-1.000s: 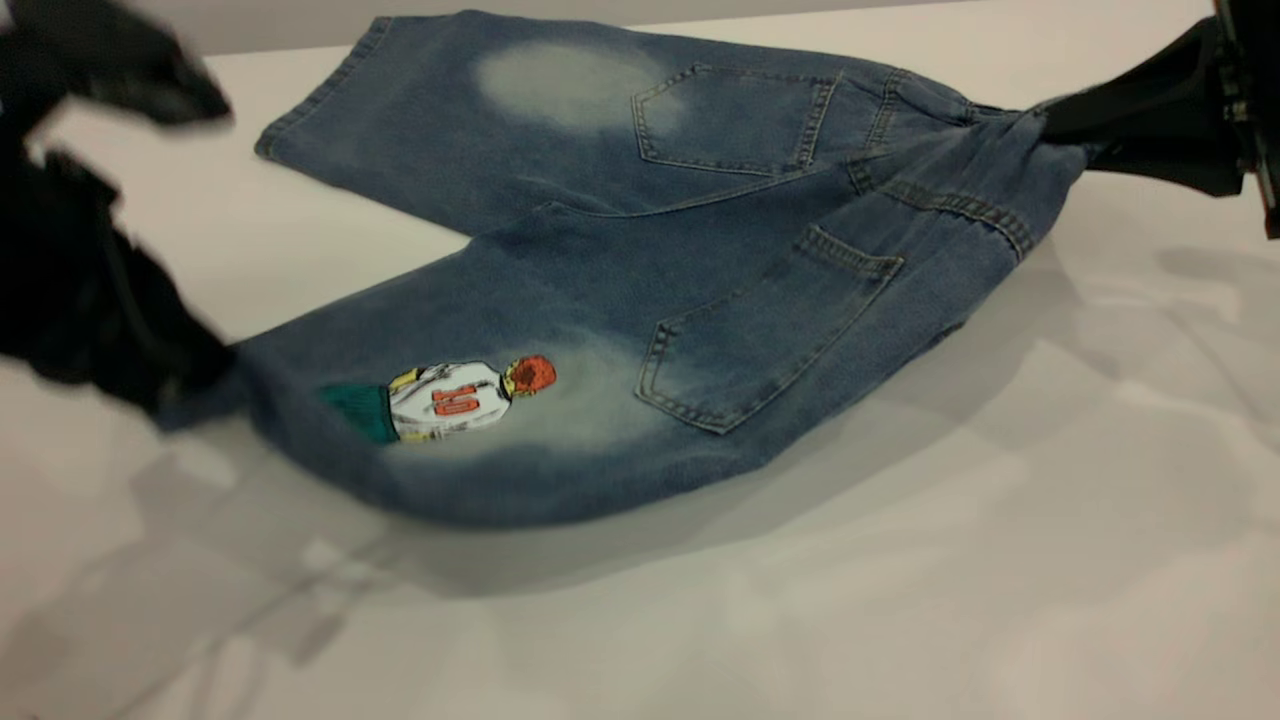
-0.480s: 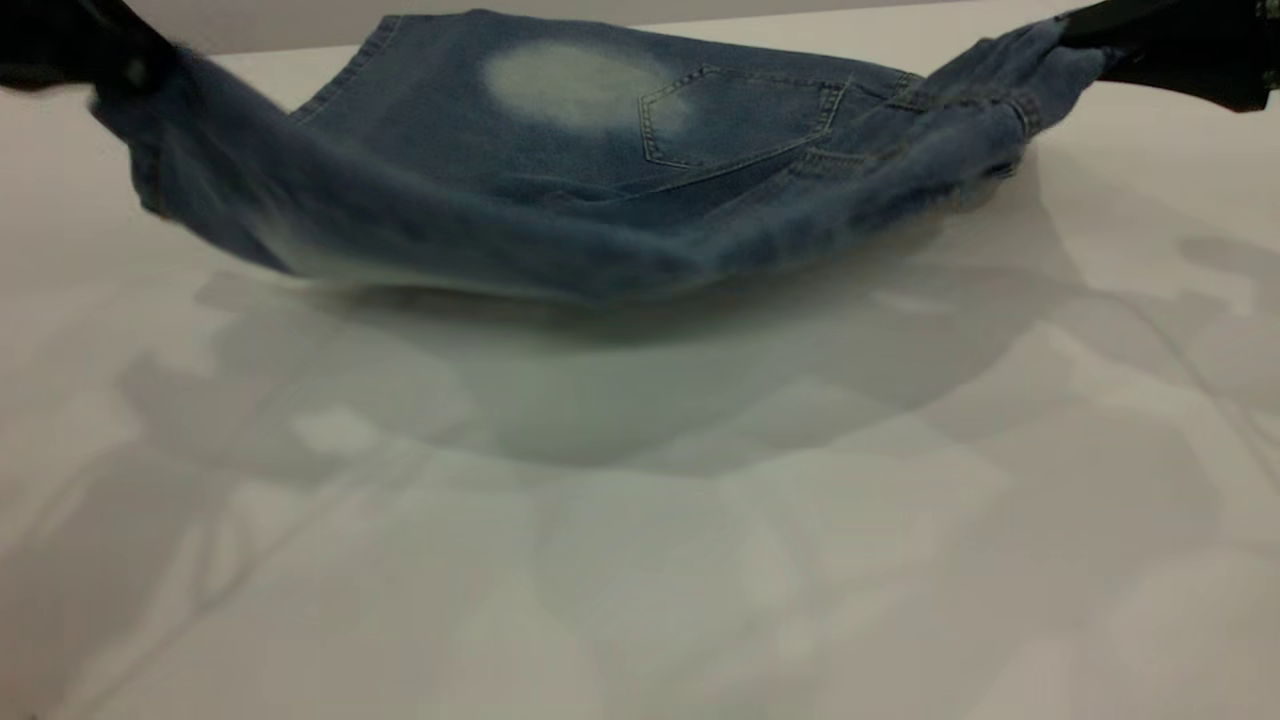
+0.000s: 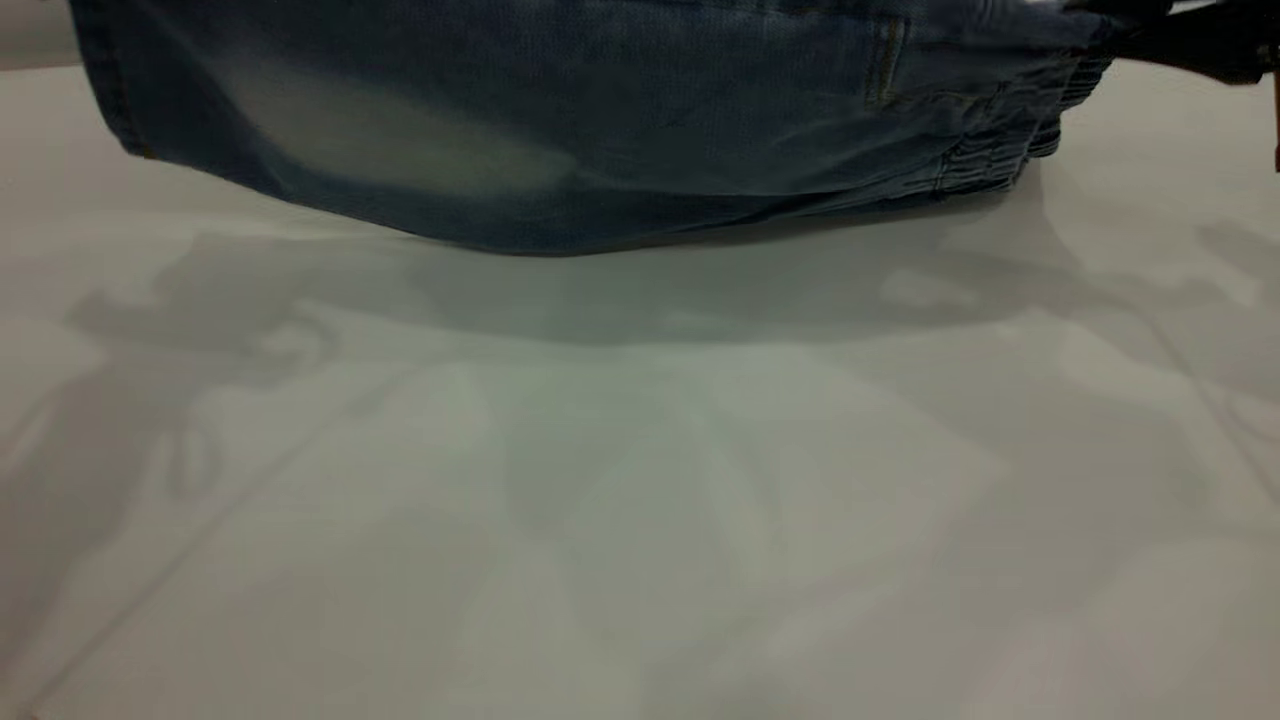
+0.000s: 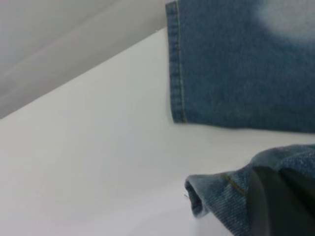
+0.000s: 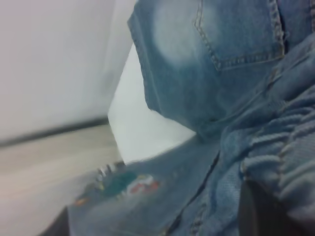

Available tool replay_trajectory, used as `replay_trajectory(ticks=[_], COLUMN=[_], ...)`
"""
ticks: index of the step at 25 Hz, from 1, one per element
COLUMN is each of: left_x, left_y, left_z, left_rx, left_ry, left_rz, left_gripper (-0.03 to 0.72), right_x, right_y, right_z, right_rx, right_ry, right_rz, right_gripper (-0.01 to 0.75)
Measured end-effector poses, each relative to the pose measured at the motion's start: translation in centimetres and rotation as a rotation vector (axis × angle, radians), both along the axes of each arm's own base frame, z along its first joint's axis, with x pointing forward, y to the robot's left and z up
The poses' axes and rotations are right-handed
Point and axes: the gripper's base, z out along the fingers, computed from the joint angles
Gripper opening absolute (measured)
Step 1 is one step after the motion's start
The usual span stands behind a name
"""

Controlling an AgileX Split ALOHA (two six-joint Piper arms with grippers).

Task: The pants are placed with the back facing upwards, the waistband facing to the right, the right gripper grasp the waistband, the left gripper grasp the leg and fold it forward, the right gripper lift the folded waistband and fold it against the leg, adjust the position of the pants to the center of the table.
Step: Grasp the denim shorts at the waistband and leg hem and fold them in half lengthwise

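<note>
Next, I release the raised hem, now held above the table, from my left gripper on top of the plain leg's hem (image 3: 404, 60) (image 4: 192, 35), close to the far edge of the table.
The blue denim pants (image 3: 560, 120) hang across the top of the exterior view, their near half raised off the white table (image 3: 640, 480). My right gripper (image 3: 1150, 30) is at the top right, shut on the ruffled waistband (image 3: 1000, 150). In the right wrist view the waistband (image 5: 280, 157) bunches over a dark finger (image 5: 261, 211), and the printed leg (image 5: 125, 186) hangs lower. The left wrist view shows my left gripper (image 4: 261, 196) shut on the leg's hem (image 4: 216, 191), held above the table (image 4: 98, 147). The plain leg (image 4: 236, 64) lies flat there. In the exterior view the left gripper is out of view.
A back pocket (image 5: 241, 34) on the flat half faces up. The table's far edge (image 4: 74, 64) runs close to the plain leg's hem. Bare tabletop with soft shadows fills the whole near side (image 3: 640, 560).
Both grippers have risen and carried the near half of the pants up and toward the far side. The printed leg left the table, and its print no longer shows in the exterior view.
</note>
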Motion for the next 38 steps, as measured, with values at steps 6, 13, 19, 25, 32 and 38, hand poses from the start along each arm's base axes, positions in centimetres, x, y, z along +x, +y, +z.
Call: replay_trajectory(ticks=[6, 13, 19, 25, 32, 38], left_x=[3.4, 7.1, 9.5, 11.5, 13.4, 14.2], left_y=[-0.3, -0.6, -0.8, -1.1, -1.3, -1.3], left_z=[-0.7, -1.4, -1.8, -2.5, -4.4, -5.9], left_rx=[-0.001, -0.005, 0.011, 0.014, 0.012, 0.028], left_ry=[-0.003, -0.01, -0.022, -0.012, 0.012, 0.022], left_rz=[0.003, -0.002, -0.021, -0.037, -0.043, -0.049], left_gripper=[0.034, 0.034, 0.034, 0.034, 0.034, 0.035], right_x=[1.5, 1.9, 3.1, 5.0, 6.1, 7.1], right_y=[-0.7, -1.5, -1.9, -2.6, -3.2, -3.5], right_z=[0.7, -0.3, -1.4, -1.4, -2.4, -3.3], right_rx=[0.052, 0.065, 0.086, 0.088, 0.089, 0.096], right_ry=[0.083, 0.217, 0.266, 0.252, 0.294, 0.296], right_rz=[-0.104, -0.238, -0.273, -0.3, -0.356, -0.35], right_gripper=[0.053, 0.053, 0.054, 0.054, 0.056, 0.057])
